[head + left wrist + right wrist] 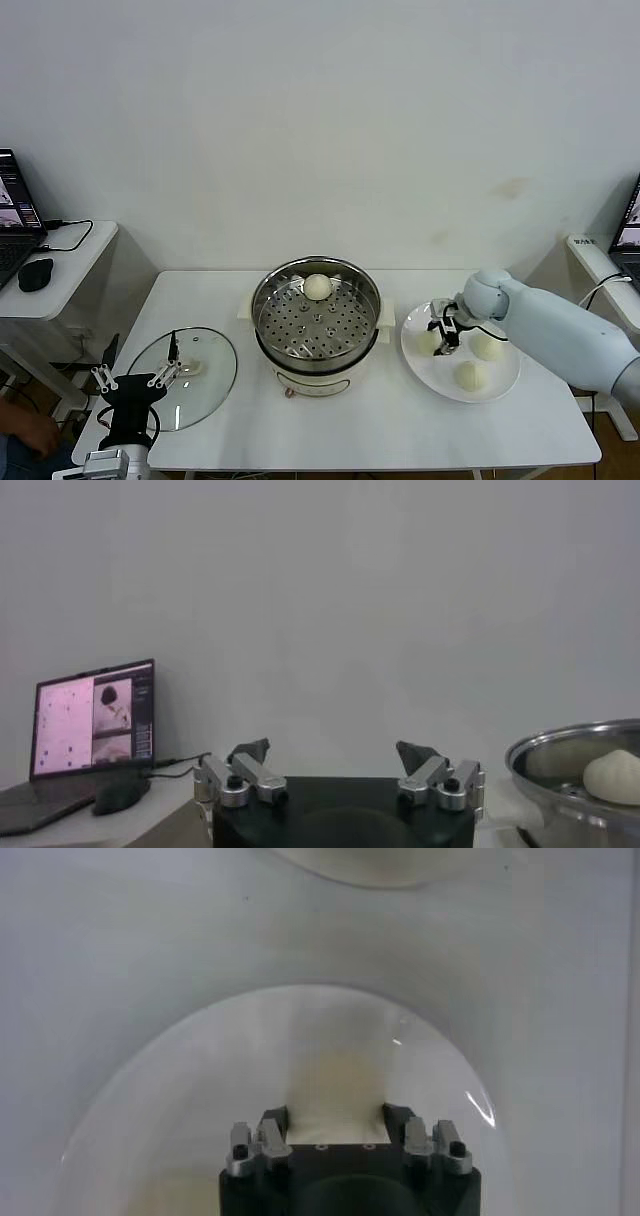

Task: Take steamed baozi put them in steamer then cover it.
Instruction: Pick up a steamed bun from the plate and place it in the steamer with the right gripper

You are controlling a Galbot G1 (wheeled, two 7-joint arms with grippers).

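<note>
I should use my right gripper to set the baozi, still down on the white plate, down inside the steamer (282,314), on the side facing the glass cover.
One baozi (318,287) lies at the back of the steel steamer (330,330) on the cream pot in the middle of the table. Three baozi lie on the white plate (500,385) to its right. My right gripper (445,330) is down on the plate, shut on the leftmost baozi (430,341); the right wrist view shows that baozi (335,1083) pressed between the fingers of the gripper (335,1113). The other two baozi (487,346) (467,376) lie free. The glass cover (200,395) lies flat at the table's left. My left gripper (135,378) is open and parked beside it.
A side table at the far left holds a laptop (92,720) and a mouse (35,273). Another laptop (630,225) stands at the far right. The left wrist view shows the steamer rim (560,755) with a baozi (615,777) inside.
</note>
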